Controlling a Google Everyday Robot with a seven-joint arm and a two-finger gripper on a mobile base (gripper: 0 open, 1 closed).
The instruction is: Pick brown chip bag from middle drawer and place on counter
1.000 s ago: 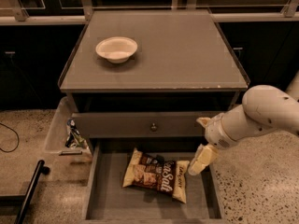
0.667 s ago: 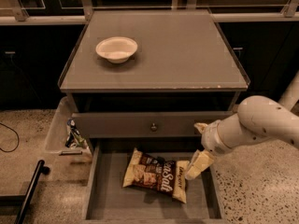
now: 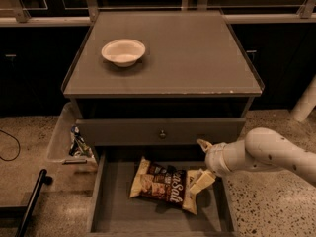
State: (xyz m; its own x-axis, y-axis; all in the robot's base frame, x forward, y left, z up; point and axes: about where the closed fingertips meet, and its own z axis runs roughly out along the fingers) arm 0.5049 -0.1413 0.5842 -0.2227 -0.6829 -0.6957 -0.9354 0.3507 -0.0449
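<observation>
The end of the brown chip bag [image 3: 184,186] lies farthest from the clear bin. My gripper should close on that end.
The brown chip bag [image 3: 163,184] lies flat on the floor of the open middle drawer [image 3: 118,216], towards its back and centre, with white "Sea Salt" lettering showing. My gripper [image 3: 200,163] reaches in from the right, low over the drawer's right side. It is open: one finger [image 3: 201,180] rests at the bag's right end and the other [image 3: 203,144] points up beside the closed drawer front. The counter [image 3: 187,58] is the grey cabinet top above, and no chip bag lies on it.
A white bowl [image 3: 123,51] sits on the counter's left rear. The closed upper drawer front with a round knob [image 3: 162,134] overhangs the back of the open drawer. A clear bin [image 3: 64,137] holding a colourful wrapper [image 3: 78,143] stands left of the cabinet. A black bar [image 3: 32,201] lies on the floor at the left.
My arm has moved down and to the left into the drawer. The lower finger now sits at the bag's right end. The bag has not moved.
</observation>
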